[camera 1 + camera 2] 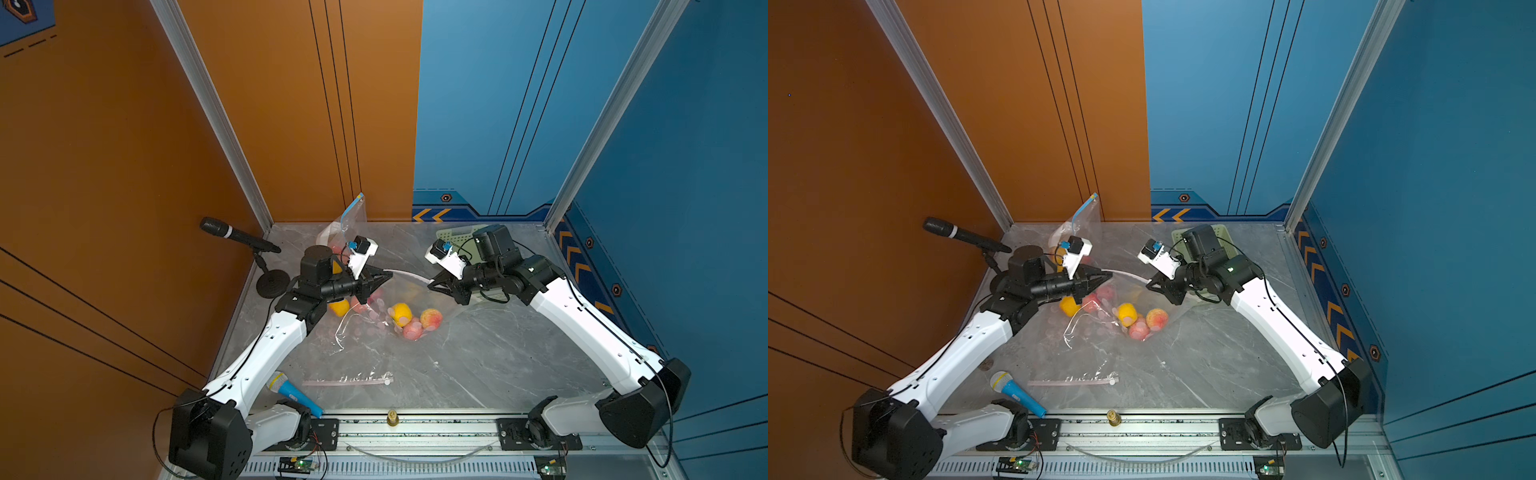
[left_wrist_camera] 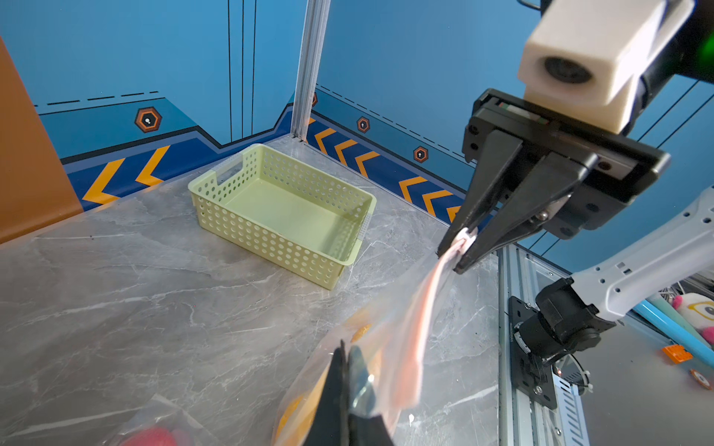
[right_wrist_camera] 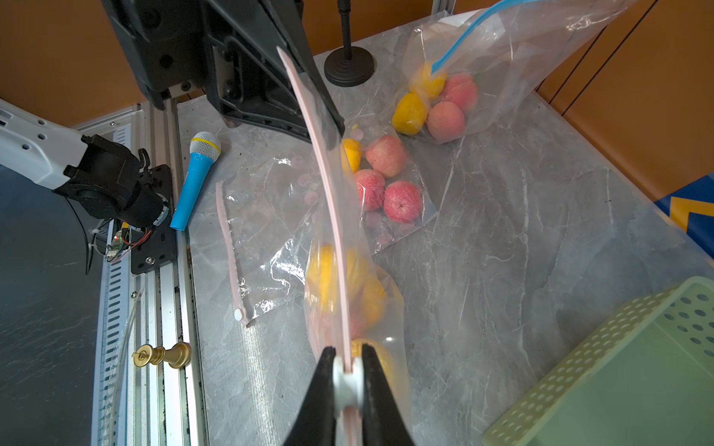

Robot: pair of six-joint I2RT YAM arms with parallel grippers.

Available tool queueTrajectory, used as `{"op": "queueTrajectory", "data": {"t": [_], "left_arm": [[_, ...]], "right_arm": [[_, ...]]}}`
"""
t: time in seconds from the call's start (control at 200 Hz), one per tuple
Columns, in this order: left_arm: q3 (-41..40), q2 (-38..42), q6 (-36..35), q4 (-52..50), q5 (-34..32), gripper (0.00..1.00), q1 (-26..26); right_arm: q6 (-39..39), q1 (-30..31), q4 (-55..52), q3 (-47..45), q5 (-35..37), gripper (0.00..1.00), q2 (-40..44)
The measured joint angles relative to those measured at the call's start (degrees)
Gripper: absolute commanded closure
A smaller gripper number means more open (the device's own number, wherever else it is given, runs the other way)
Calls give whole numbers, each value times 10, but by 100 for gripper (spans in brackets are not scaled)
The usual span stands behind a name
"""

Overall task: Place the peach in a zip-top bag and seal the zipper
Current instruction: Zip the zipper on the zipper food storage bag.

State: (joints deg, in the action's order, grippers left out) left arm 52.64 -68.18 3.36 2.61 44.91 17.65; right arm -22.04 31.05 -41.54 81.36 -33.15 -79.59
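Observation:
The white slider is short of the pink zipper's end. My right gripper will open, grip the slider deeper and pull it to that end (image 3: 350,431).
A clear zip-top bag (image 1: 409,303) hangs between my two grippers, its pink zipper strip (image 3: 328,193) stretched from one to the other. Low in the bag lies the peach (image 1: 431,318) (image 1: 1157,319), beside a yellow fruit (image 1: 401,313) and a pink one (image 1: 412,330). My left gripper (image 1: 388,274) (image 2: 345,351) is shut on the left end of the strip. My right gripper (image 1: 430,282) (image 3: 345,363) is shut on the white slider (image 3: 345,380) at the right end. The strip between them looks pressed together.
A second bag of fruit with a blue zipper (image 1: 351,220) stands at the back, a third (image 3: 386,181) lies under the left arm, and its pink zipper end lies near the front. Also here: green basket (image 2: 286,208), black microphone stand (image 1: 272,282), blue toy microphone (image 1: 293,392), gold chess piece (image 1: 392,417).

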Motion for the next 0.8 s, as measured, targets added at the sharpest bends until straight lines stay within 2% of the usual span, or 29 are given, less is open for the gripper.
{"op": "queueTrajectory", "data": {"t": [0.19, 0.275, 0.496, 0.716, 0.801], "left_arm": [[-2, 4, 9, 3, -8, 100, -6], [-2, 5, 11, 5, -12, 100, -9], [-8, 6, 21, 7, -29, 100, -26], [-12, 6, 25, 11, -22, 100, -26], [-12, 6, 25, 11, -13, 100, -26]], "right_arm": [[5, -7, 0, -17, 0, 86, 15], [7, -10, 0, -24, 0, 82, 25], [15, -23, 0, -42, 4, 83, 47], [27, -27, 2, -54, -7, 63, 50], [30, -27, 6, -53, -16, 62, 48]]}}
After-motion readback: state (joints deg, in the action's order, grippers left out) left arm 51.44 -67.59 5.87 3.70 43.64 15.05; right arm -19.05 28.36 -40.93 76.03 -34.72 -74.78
